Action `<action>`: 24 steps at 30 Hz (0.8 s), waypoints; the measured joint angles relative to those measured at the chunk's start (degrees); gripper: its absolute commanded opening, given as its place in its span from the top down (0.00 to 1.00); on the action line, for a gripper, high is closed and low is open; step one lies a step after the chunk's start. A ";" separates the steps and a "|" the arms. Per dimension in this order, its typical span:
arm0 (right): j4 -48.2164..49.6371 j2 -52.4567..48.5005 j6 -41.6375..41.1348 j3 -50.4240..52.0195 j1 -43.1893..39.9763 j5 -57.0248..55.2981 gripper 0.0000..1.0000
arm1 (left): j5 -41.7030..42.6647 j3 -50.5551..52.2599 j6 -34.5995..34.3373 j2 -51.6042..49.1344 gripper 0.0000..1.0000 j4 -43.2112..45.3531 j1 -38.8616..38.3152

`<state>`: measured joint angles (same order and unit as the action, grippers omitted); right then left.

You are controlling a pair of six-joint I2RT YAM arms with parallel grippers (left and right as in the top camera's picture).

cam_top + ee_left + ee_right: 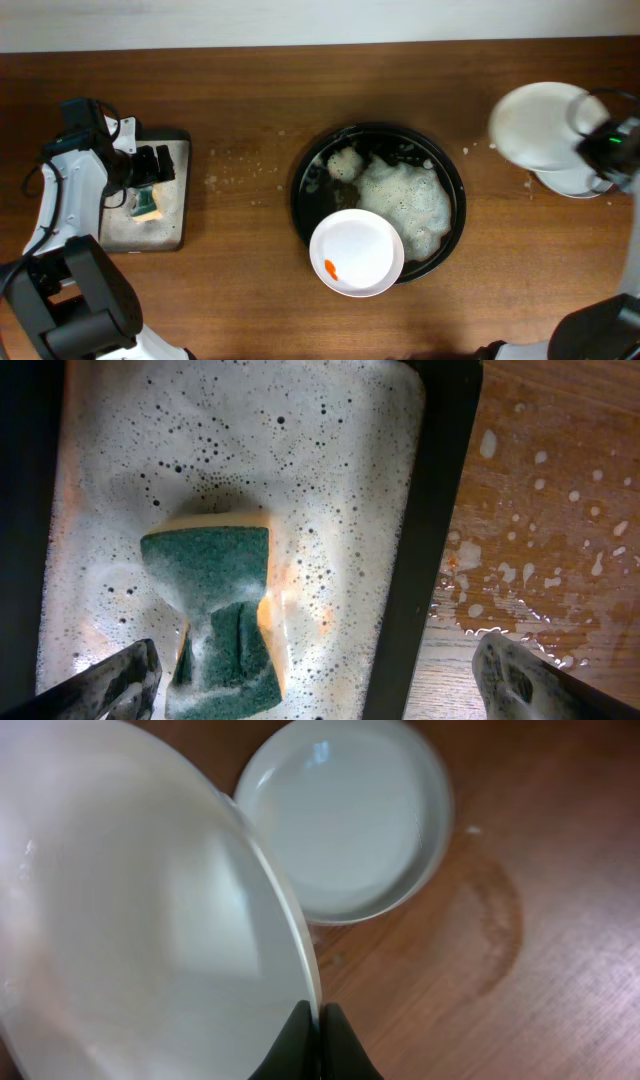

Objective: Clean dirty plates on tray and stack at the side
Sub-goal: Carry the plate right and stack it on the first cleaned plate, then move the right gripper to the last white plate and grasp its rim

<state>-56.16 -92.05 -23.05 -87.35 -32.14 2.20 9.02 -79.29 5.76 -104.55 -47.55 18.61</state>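
Next, my left gripper should go down to the narrow middle (146, 201) (220, 632) of the green and yellow sponge in the sponge tray and close there.
A white plate with an orange smear (357, 252) rests on the front rim of the round black tray (301, 190), which is full of foam. My right gripper (319, 1020) is shut on the rim of a second white plate (140, 920), held in the air at the far right (540, 122). Below it a third plate (345, 815) lies on the table, partly hidden in the overhead view (575, 182). My left gripper (320, 685) stands open above the green and yellow sponge (225, 615), which lies in the small sudsy sponge tray (172, 215).
Soap droplets and foam specks are scattered on the wood between the sponge tray and the black tray (235, 170). A damp ring marks the table beside the lying plate (495, 915). The table's back edge meets a white wall (300, 20).
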 measured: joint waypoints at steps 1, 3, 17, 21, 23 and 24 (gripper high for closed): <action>0.57 -0.55 -0.42 -0.11 -3.19 1.01 0.96 | 0.02 -0.02 0.00 0.00 0.01 0.02 0.00; 2.67 -4.00 -1.07 -0.44 -9.05 2.43 0.96 | 0.02 0.00 0.00 0.00 0.01 0.00 0.00; 8.70 -16.04 5.07 -0.76 -10.56 20.09 0.53 | 0.02 -0.02 0.00 0.00 0.01 -0.48 0.00; -2.29 -3.17 12.15 -1.66 -3.91 30.60 0.53 | 1.51 0.00 0.00 0.00 0.01 -2.16 0.00; -10.78 2.05 14.40 -2.62 2.19 31.80 0.53 | 3.54 -0.02 0.00 0.02 0.01 -3.13 0.00; -13.51 3.19 14.88 -2.84 4.90 31.82 0.53 | 4.26 0.00 -0.02 0.09 0.01 -3.54 0.00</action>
<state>-69.67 -88.86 -8.16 -90.19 -27.24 34.02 13.28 -79.29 5.74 -104.47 -51.09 18.61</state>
